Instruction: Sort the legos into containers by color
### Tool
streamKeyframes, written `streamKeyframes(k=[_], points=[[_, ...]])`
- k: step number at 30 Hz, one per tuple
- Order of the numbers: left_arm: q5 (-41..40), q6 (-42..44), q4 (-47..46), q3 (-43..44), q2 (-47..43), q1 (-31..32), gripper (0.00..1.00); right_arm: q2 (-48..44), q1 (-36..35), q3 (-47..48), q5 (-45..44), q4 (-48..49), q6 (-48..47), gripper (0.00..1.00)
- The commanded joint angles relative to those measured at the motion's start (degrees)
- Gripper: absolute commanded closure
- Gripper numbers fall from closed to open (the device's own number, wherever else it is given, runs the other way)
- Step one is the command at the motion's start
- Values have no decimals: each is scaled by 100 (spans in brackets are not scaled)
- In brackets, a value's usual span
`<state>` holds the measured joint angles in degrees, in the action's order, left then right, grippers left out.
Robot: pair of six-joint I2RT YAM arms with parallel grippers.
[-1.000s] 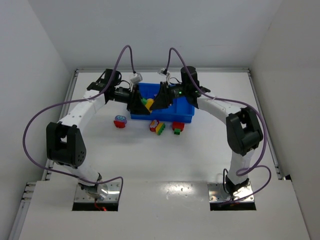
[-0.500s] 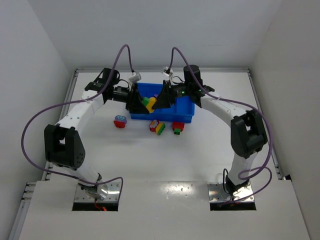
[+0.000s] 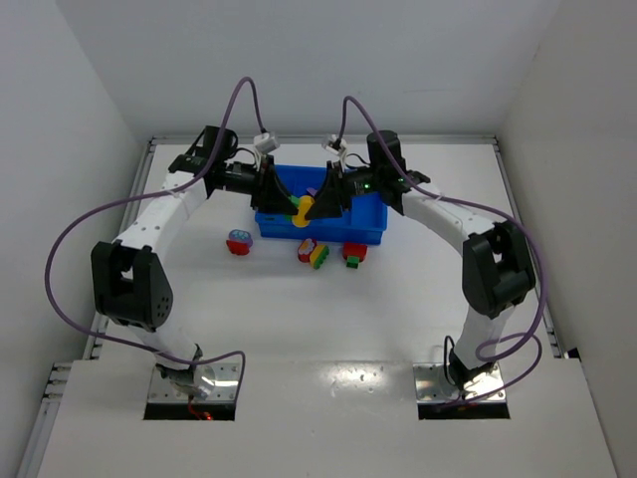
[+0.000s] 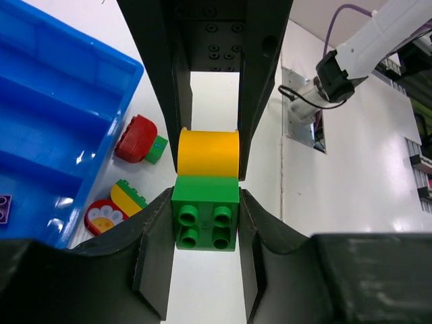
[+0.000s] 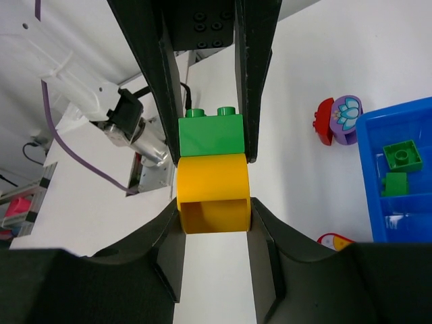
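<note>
The fingers of my left gripper reach past the seam onto the yellow lego, so that gripper should open, back off and grip only the green lego (image 4: 205,216) before pulling.
A green lego (image 4: 206,219) and a yellow lego (image 5: 212,196) are joined as one two-colour piece, held in the air over the front of the blue tray (image 3: 368,214). My left gripper (image 4: 206,229) is shut on the green half, with its fingertips reaching past the seam onto the yellow half. My right gripper (image 5: 214,209) is shut on the yellow half. The two grippers face each other, left (image 3: 287,203) and right (image 3: 313,206). The tray holds green bricks (image 5: 403,154) in one compartment and a purple brick (image 4: 3,208) in another.
Three stacked pieces lie on the table in front of the tray: a red and purple one (image 3: 239,242), a red, yellow and green one (image 3: 314,251), and a red and green one (image 3: 353,253). White walls stand close on three sides.
My left gripper has closed on the green half of the joined green and yellow piece and slightly over the seam onto the yellow half, and my right gripper stays shut on the yellow half. The arms have shifted only slightly, and the piece sits a little nearer the tray's front edge.
</note>
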<state>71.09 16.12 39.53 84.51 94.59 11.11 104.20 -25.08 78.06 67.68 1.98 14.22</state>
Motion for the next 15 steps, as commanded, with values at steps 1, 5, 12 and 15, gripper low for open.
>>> streamKeyframes(k=[1,5,12,15], points=[[168,-30,-77,206,-2,-92,68,-295,30,-37,167,119,-279,98],[291,-82,-77,154,-2,-145,62,-295,82,-37,167,66,-332,98],[344,-83,-77,101,-54,-197,58,-295,82,-37,167,14,-332,98],[344,-83,-77,101,-54,-259,57,-243,135,-37,167,13,-332,98]])
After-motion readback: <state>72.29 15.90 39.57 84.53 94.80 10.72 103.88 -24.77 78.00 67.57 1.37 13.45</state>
